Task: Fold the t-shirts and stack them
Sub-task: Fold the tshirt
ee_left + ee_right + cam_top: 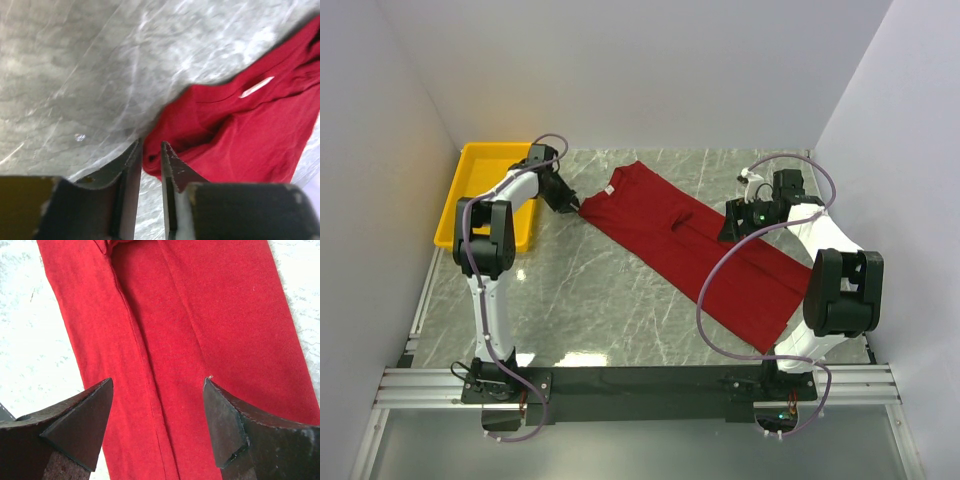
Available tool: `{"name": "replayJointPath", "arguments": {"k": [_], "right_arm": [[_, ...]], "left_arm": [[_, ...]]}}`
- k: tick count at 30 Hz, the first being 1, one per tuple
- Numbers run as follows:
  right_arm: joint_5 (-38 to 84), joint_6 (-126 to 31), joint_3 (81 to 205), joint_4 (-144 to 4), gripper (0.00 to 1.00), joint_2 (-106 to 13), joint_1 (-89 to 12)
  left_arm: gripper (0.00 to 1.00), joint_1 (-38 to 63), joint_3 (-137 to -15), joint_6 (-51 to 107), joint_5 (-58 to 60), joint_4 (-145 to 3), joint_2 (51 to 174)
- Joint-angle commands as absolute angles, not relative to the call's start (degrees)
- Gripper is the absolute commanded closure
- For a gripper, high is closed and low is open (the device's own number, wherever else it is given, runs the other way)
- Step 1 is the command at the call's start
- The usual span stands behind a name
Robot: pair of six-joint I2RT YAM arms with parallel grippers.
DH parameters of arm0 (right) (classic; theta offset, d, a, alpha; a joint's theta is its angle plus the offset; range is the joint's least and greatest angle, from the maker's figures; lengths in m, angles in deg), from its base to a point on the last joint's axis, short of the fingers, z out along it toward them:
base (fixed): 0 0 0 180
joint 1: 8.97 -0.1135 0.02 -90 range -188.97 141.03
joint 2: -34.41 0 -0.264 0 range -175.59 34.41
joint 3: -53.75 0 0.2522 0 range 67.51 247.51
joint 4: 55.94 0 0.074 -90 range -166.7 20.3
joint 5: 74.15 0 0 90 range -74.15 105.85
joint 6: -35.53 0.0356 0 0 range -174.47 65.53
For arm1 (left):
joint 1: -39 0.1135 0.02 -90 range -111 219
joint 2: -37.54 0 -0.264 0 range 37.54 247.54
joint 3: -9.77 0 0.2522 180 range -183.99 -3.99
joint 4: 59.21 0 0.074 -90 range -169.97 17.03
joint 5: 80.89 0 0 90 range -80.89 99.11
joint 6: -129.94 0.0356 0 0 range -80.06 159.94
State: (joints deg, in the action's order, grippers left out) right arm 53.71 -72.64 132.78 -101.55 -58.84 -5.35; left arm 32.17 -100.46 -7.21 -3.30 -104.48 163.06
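Note:
I will open my left gripper, as the t-shirt's collar-end corner is rolled up at the ends of its fingers, then pinch the corner's edge (151, 148) and pull it straight.
The dark red t-shirt (700, 245) lies folded into a long strip that runs diagonally across the marble table, collar end at the upper left. My left gripper (575, 205) sits low at that collar-end corner. In the left wrist view its jaws (151, 147) stand a narrow gap apart, and the shirt's (240, 140) rolled edge lies right at the tips, with the white neck label (256, 86) beyond. My right gripper (730, 228) hovers over the middle of the strip. In the right wrist view it (157, 385) is wide open above the red cloth (200, 315), with nothing between its fingers.
A yellow tray (470, 190) stands at the back left, close to the left arm. White walls close in the table on the left, back and right. Bare marble (590, 300) shows in front of the shirt.

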Motion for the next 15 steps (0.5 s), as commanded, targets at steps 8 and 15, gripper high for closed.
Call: {"name": "replayJointPath", "arguments": {"k": [8, 15], "right_arm": [[54.08, -73.80, 132.46, -100.72, 0.21, -59.45, -5.89], [54.17, -73.71, 133.07, -101.07, 0.21, -59.89, -5.98]], "left_arm": [[0.69, 31.18, -99.45, -2.68, 1.28, -102.07, 153.92], [0.63, 29.07, -82.77, -11.64, 4.18, -92.67, 146.10]]}}
